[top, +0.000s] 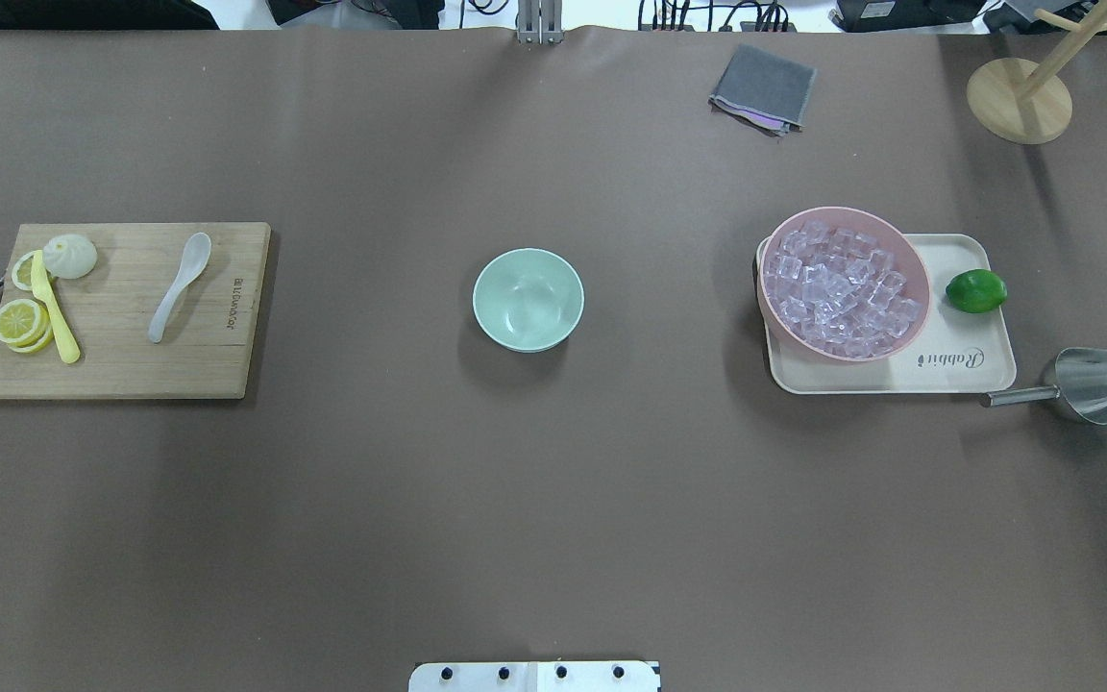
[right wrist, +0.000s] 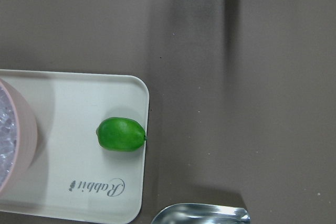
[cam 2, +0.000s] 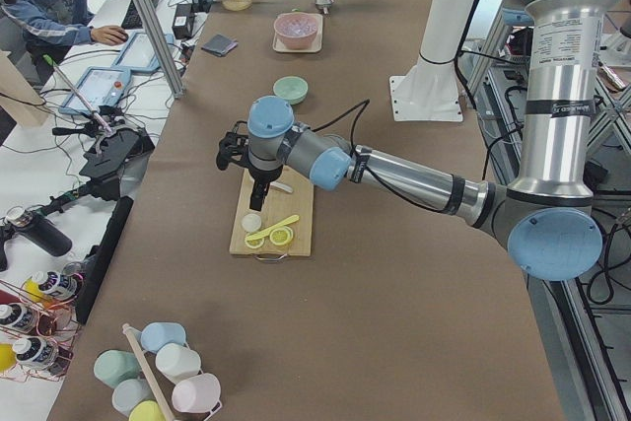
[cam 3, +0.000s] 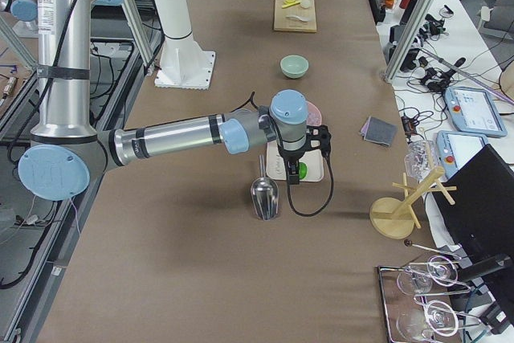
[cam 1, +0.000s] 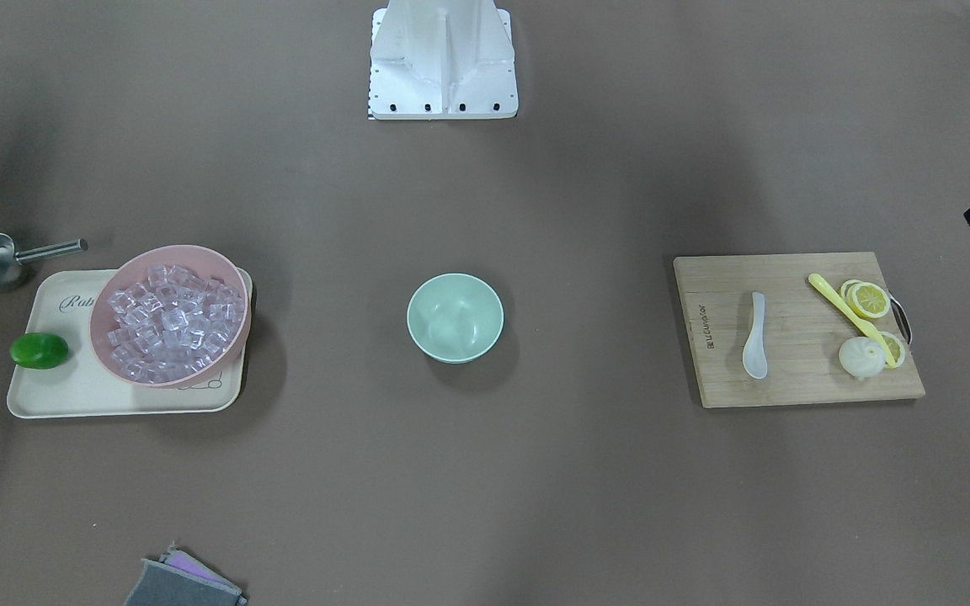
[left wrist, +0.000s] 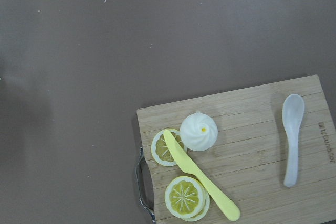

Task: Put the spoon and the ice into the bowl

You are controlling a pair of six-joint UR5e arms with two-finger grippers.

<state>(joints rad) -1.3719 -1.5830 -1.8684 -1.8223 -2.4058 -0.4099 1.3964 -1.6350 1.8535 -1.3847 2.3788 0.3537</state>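
The white translucent spoon on the cutting board is next for my left gripper, which should go to it and close on the middle of the spoon's handle (cam 1: 758, 315) (left wrist: 292, 160).
The white translucent spoon (top: 179, 285) lies on a wooden cutting board (top: 111, 370) at the table's left, and shows in the left wrist view (left wrist: 292, 137). The mint-green bowl (top: 528, 299) stands empty at the table's middle. Many clear ice cubes (top: 837, 288) fill a pink bowl (cam 1: 169, 251) on the right. My left gripper (cam 2: 258, 192) hangs high above the board's outer end. My right gripper (cam 3: 291, 173) hangs high above the tray's outer end. I cannot tell whether either is open or shut.
A long yellow knife (top: 54, 309), lemon slices (top: 19, 322) and a white bun (top: 69, 256) share the board. The pink bowl and a lime (top: 975, 290) sit on a cream tray (top: 957, 370). A metal scoop (top: 1092, 384) lies beside it. A grey cloth (top: 763, 88) lies at the far edge.
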